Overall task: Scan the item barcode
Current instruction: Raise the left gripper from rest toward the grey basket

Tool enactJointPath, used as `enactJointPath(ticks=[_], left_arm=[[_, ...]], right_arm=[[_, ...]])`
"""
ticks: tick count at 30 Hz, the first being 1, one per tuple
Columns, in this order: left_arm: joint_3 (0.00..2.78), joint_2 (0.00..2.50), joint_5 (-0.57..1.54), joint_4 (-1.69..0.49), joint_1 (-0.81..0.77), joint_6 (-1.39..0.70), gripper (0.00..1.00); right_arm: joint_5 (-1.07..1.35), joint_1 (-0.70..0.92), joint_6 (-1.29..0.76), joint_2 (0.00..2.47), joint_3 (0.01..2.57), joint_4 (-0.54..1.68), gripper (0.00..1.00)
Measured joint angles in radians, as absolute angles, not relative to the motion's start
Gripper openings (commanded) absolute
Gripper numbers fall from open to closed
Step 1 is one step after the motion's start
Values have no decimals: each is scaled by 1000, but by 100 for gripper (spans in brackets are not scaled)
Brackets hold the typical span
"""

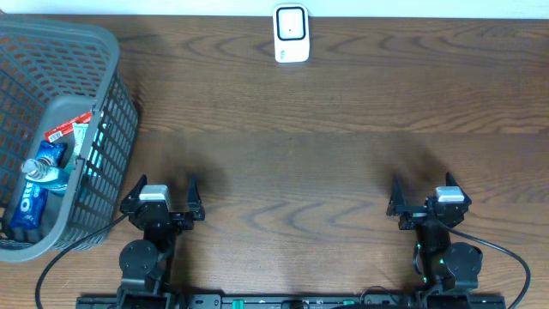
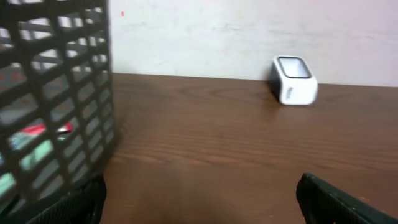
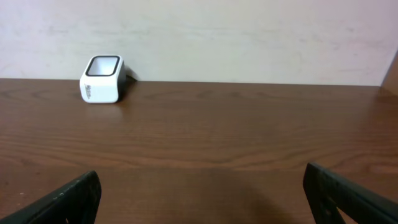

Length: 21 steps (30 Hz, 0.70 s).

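Next, my left hand needs to enter the grey mesh basket and grip the clear bottle's body (image 1: pixel 50 176), beside the blue Oreo pack.
A white barcode scanner (image 1: pixel 292 33) with a dark window stands at the far edge of the table; it also shows as the scanner (image 2: pixel 293 81) and the scanner (image 3: pixel 102 79) in the wrist views. The items lie in a grey mesh basket (image 1: pixel 107 60) at the left: a red packet (image 1: pixel 69 127), a clear bottle (image 1: pixel 45 169) and a blue Oreo pack (image 1: pixel 33 204). My left gripper (image 1: pixel 165 184) (image 2: pixel 199 199) hovers open just right of the basket, holding nothing. My right gripper (image 1: pixel 422 187) (image 3: pixel 202 196) stands open and empty at the near right.
The basket wall (image 2: pixel 56 93) fills the left of the left wrist view. Brown wooden table (image 1: pixel 292 154) runs between both arms and the scanner. A pale wall (image 3: pixel 249 37) rises behind the table's far edge.
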<state>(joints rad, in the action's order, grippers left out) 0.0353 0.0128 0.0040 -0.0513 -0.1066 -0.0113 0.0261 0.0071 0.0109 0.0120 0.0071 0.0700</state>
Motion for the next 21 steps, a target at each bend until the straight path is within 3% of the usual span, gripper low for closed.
enactJointPath(ticks=[11,21], left_arm=[[74,41,216,-109,-107,-70,98],[427,269,282,-283,-107,-92,98]], right_arm=[[26,7,11,12,7,70,99],[25,7,10,12,7,70,99]])
